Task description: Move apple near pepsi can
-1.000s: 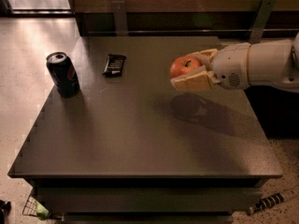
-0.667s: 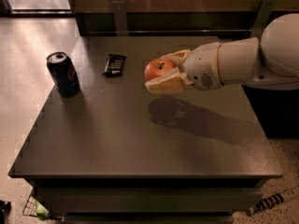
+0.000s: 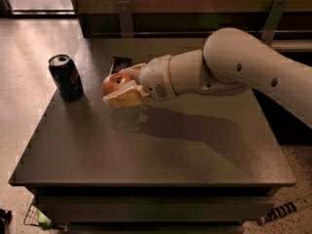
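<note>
Next, I release the apple on the dark table [image 3: 61, 110] just in front of the pepsi can. The apple is held a little above the table.
The apple [image 3: 114, 83], small and red-orange, is held between the two fingers of my gripper [image 3: 123, 84], a little above the dark table [image 3: 161, 155]. The white arm reaches in from the right. The pepsi can [image 3: 66, 77], dark with a silver top and a red-and-blue logo, stands upright near the table's left edge. The apple is a short way to the right of the can, with a gap between them.
A flat black wrapped snack bar [image 3: 119, 63] lies on the table behind the gripper, partly hidden by it. A wall with metal brackets runs behind the table. The floor shows to the left and below.
The arm has carried the apple leftward across the table, from the right half to close by the can. The can and snack bar have not moved.
</note>
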Tool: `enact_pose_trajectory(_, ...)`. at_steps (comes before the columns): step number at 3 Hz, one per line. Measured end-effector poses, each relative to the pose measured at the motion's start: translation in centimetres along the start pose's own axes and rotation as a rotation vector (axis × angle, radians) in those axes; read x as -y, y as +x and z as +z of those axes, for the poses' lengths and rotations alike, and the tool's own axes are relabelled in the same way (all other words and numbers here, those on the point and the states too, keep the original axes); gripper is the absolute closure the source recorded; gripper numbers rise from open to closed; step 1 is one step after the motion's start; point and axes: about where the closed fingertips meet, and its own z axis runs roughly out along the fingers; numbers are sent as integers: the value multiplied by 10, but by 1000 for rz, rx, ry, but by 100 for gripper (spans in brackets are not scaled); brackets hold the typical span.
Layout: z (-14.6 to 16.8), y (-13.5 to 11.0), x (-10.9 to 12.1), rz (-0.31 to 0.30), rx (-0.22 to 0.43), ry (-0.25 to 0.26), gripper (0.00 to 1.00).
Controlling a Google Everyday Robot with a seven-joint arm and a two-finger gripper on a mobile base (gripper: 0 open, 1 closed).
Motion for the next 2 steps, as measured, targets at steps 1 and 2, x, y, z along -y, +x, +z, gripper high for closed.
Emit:
enact_pose_trajectory(1,74,1,-37,-10,5,-174,100)
enact_pose_trajectory(2,98,0,-48,-27,-2,-235,100)
